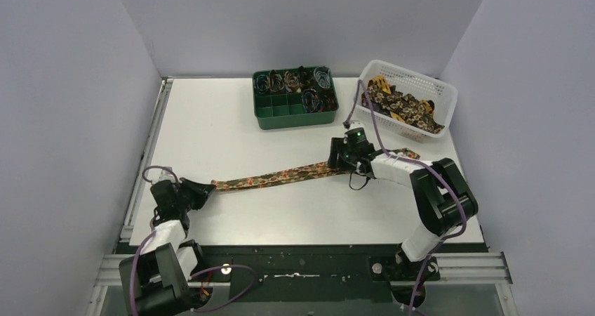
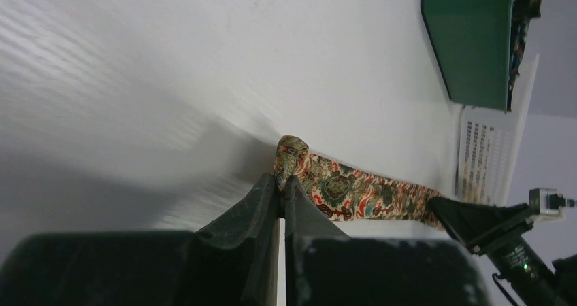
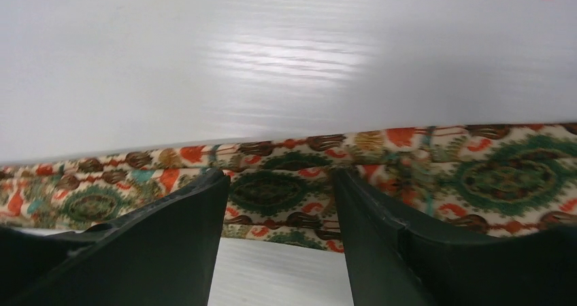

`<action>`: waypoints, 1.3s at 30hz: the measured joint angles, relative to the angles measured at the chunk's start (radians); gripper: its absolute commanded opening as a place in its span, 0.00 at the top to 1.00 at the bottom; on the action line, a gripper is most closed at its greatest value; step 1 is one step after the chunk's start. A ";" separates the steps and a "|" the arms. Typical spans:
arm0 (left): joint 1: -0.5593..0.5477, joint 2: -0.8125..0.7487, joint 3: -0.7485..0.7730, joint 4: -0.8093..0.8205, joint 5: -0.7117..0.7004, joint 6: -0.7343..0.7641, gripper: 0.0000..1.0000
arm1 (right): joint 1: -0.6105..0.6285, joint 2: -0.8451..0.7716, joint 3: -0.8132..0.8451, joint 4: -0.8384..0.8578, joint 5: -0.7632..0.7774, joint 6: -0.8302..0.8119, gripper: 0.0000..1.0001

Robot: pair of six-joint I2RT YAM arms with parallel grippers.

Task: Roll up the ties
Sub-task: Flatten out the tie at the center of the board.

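The tie lies creased lengthwise below my right gripper, so my left gripper should retake its narrow end (image 1: pixel 219 185) while my right gripper smooths the tie flat.
One floral tie (image 1: pixel 281 176) lies as a flat strip across the white table (image 1: pixel 210 133), from lower left to centre right. My left gripper (image 1: pixel 208 187) is shut on its narrow left end, which is folded at the fingertips in the left wrist view (image 2: pixel 291 158). My right gripper (image 1: pixel 337 163) is open with its jaws apart, the fingers (image 3: pixel 197 211) resting on or just above the tie's wider part (image 3: pixel 272 190); I cannot tell which. More ties (image 1: pixel 403 109) lie heaped in the white basket (image 1: pixel 449 95).
A green divided tray (image 1: pixel 295 117) at the back centre holds rolled ties and thin coloured loops (image 1: pixel 319 77). It also shows in the left wrist view (image 2: pixel 469 41). Grey walls enclose the table on three sides. A metal rail runs along the left edge.
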State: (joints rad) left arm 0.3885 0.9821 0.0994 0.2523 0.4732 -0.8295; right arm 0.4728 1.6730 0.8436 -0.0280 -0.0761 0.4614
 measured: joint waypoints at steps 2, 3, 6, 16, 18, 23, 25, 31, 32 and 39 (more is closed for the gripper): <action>-0.066 0.017 0.006 0.019 -0.002 -0.008 1.00 | -0.071 -0.032 -0.039 0.013 0.001 0.000 0.37; -0.106 0.029 0.010 0.034 -0.003 -0.020 1.00 | -0.101 -0.044 -0.049 0.011 0.005 -0.001 0.37; -0.212 0.064 0.016 0.100 -0.024 -0.060 1.00 | -0.188 -0.072 -0.071 -0.005 0.020 -0.008 0.37; -0.299 0.168 0.016 0.237 -0.108 -0.114 0.82 | -0.200 -0.145 -0.075 -0.113 -0.058 -0.077 0.27; -0.290 0.164 0.016 0.238 -0.120 -0.109 0.60 | -0.166 -0.170 -0.070 -0.127 -0.085 -0.088 0.26; -0.260 0.091 0.024 0.158 -0.174 -0.057 0.42 | -0.046 -0.184 -0.005 -0.148 -0.128 -0.095 0.26; -0.257 0.064 0.043 0.101 -0.201 -0.032 0.41 | -0.003 -0.184 0.015 -0.142 -0.141 -0.093 0.26; -0.252 0.037 0.101 0.007 -0.228 0.084 0.41 | 0.127 -0.108 0.090 -0.116 -0.168 -0.071 0.28; -0.251 0.051 0.110 0.003 -0.217 0.105 0.41 | 0.146 -0.083 0.105 -0.112 -0.169 -0.065 0.28; -0.252 0.203 0.161 0.013 -0.121 0.172 0.55 | 0.243 0.029 0.161 -0.106 -0.175 -0.048 0.32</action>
State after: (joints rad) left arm 0.1364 1.1851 0.2607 0.2649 0.3527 -0.6579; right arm 0.7155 1.7023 1.0042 -0.1341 -0.2512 0.4129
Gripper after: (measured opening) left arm 0.562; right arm 0.696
